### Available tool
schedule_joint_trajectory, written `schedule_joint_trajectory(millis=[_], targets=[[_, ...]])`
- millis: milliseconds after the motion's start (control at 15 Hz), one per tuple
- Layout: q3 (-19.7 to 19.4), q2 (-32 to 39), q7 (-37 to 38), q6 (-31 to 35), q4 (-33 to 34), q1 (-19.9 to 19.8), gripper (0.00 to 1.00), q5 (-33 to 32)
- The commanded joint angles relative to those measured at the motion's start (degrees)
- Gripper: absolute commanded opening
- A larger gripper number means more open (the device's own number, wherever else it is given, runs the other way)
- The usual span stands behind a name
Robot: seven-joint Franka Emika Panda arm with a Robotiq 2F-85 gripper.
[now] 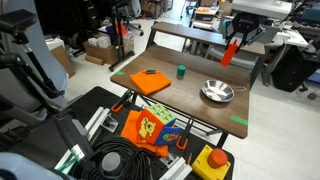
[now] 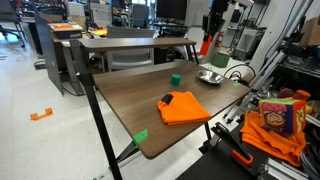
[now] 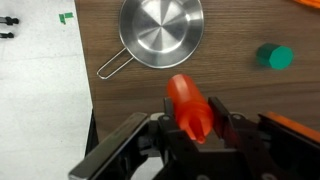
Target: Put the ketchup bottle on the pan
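I should use my gripper to stand the ketchup bottle on the silver pan's bottom (image 1: 218,97) (image 3: 153,14), a little toward the nearby green tape mark.
My gripper (image 3: 190,125) is shut on the red-orange ketchup bottle (image 3: 187,105), which sticks out between the fingers in the wrist view. In both exterior views the bottle (image 1: 229,53) (image 2: 206,43) hangs high above the table, held by the gripper (image 1: 233,40) (image 2: 209,32). The shiny silver pan (image 3: 160,30) with its short wire handle lies on the wooden table below, ahead of the bottle in the wrist view. It also shows in both exterior views (image 1: 216,93) (image 2: 211,76).
A small green cup (image 3: 274,57) (image 1: 181,72) (image 2: 175,78) stands on the table beside the pan. A flat orange cloth (image 1: 150,82) (image 2: 183,107) lies further along the wooden table (image 1: 190,105). Green tape marks (image 1: 240,122) sit at the table corners.
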Motion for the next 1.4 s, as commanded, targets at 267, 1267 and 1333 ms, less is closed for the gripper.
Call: schedule_joint_trajectory(millis=[267,1267,1333], targets=[[-0.7,-8.0,3.4,13.0,-21.5,1.0,0.13,-0.4],[-3.7,-3.9,14.0,21.6,-21.9,2.6,0.13,-2.4],[-4.2,-3.4,14.7,21.9,-21.7,2.9,0.13,-2.8]])
